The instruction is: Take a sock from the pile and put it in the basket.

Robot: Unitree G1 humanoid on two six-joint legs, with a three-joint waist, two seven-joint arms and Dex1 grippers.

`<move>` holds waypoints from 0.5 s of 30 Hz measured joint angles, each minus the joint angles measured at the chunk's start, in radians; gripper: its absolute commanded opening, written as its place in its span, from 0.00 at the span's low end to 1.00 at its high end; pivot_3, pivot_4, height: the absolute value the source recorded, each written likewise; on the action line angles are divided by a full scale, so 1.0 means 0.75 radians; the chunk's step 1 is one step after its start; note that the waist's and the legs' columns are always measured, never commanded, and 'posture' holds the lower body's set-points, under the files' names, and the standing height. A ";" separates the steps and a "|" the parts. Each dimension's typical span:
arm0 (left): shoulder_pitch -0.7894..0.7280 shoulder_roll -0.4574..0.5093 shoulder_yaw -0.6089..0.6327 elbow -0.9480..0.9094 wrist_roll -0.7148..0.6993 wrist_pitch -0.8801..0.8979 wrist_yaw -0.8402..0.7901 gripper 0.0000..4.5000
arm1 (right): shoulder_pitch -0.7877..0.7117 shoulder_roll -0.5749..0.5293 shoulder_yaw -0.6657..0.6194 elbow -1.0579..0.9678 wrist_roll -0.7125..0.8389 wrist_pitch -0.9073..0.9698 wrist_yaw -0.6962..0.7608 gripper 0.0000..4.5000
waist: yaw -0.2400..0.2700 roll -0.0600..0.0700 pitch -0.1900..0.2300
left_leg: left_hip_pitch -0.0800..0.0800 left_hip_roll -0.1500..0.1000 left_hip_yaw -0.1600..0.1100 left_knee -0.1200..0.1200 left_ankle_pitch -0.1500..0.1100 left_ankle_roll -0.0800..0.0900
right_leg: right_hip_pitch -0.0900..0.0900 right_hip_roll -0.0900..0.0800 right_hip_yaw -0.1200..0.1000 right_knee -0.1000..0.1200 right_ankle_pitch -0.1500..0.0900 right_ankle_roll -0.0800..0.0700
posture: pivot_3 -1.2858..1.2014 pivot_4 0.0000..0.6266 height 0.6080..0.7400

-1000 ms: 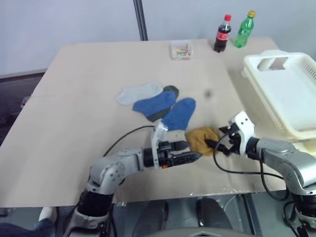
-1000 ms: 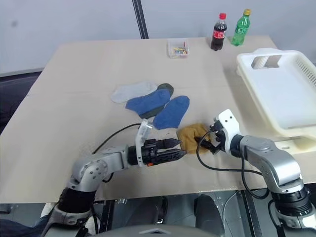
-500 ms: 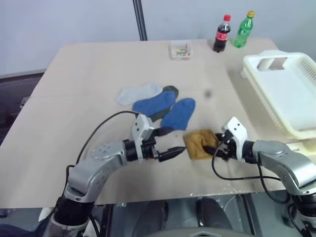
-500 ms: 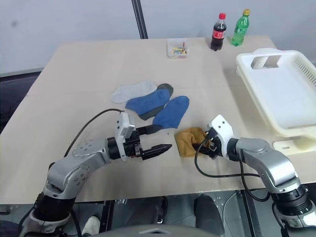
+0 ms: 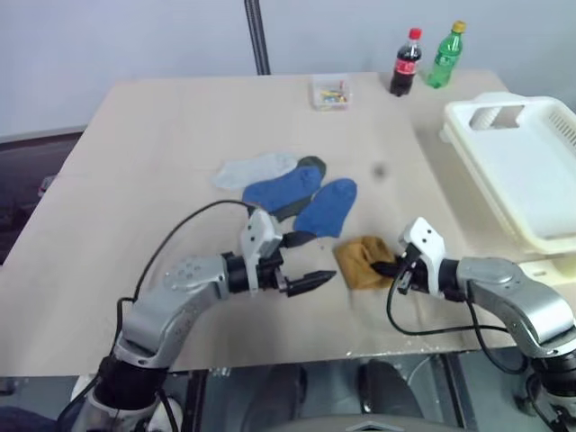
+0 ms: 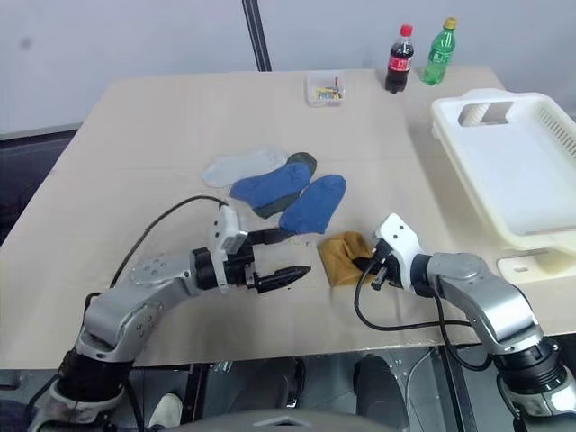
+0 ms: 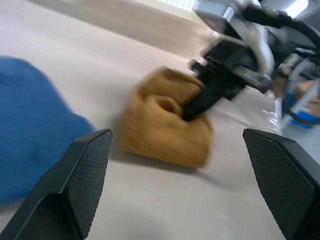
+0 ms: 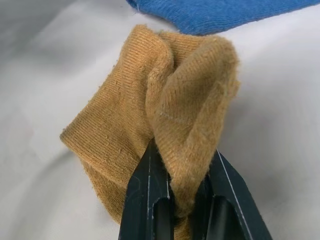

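Note:
My right gripper will drop the mustard-yellow sock near the middle of the white basket's bottom (image 5: 547,169).
The mustard-yellow sock (image 5: 360,262) lies bunched on the table just in front of the pile (image 5: 290,188) of blue, pale grey and dark green socks. My right gripper (image 5: 389,268) is shut on the sock's right side; in the right wrist view a fold of the sock (image 8: 150,110) is pinched between the black fingers (image 8: 148,200). Left of the sock, a short gap away, my left gripper (image 5: 319,258) stands open and empty, pointing at it. The left wrist view has the sock (image 7: 165,120) between its wide fingers (image 7: 75,190). The white basket (image 5: 526,166) sits at the table's right edge.
A cola bottle (image 5: 405,61), a green bottle (image 5: 445,54) and a small clear box (image 5: 330,91) stand at the far edge. A dark pole (image 5: 256,36) rises behind the table. Black cables loop from both wrists over the near tabletop.
My right gripper has closed from open onto the mustard sock. My left gripper drew back to the left, away from the sock, lifted a little and rolled, staying open.

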 measured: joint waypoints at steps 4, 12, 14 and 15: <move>-0.106 0.004 0.011 -0.012 -0.005 0.002 -0.004 1.00 | -0.023 -0.048 -0.152 0.007 0.097 0.094 0.019 0.01 | -0.002 0.000 0.001 | -0.003 -0.001 0.001 0.000 0.001 -0.001 | -0.002 -0.001 0.001 -0.001 0.000 0.000 | 0.52 0.24 1.00; -0.236 -0.106 0.023 -0.016 -0.062 0.022 0.062 1.00 | -0.433 -0.302 -0.483 0.312 0.158 0.141 0.044 0.01 | -0.004 0.002 0.007 | -0.006 0.000 0.001 0.001 0.001 -0.001 | -0.006 0.001 0.000 0.000 0.000 0.000 | 0.52 0.24 1.00; -0.237 -0.126 0.022 -0.015 -0.063 0.034 0.081 1.00 | -0.522 -0.342 -0.513 0.500 0.128 0.122 0.042 0.01 | -0.004 0.002 0.007 | -0.008 0.000 0.002 0.001 0.001 -0.001 | -0.006 0.001 0.000 -0.002 0.000 0.000 | 0.52 0.24 1.00; -0.240 -0.137 0.017 -0.016 -0.063 0.037 0.086 1.00 | -0.555 -0.347 -0.520 0.580 0.118 0.120 0.037 0.01 | -0.004 0.001 0.008 | -0.009 0.000 0.003 0.001 0.001 -0.001 | -0.008 0.000 0.001 -0.002 0.000 0.000 | 0.52 0.24 1.00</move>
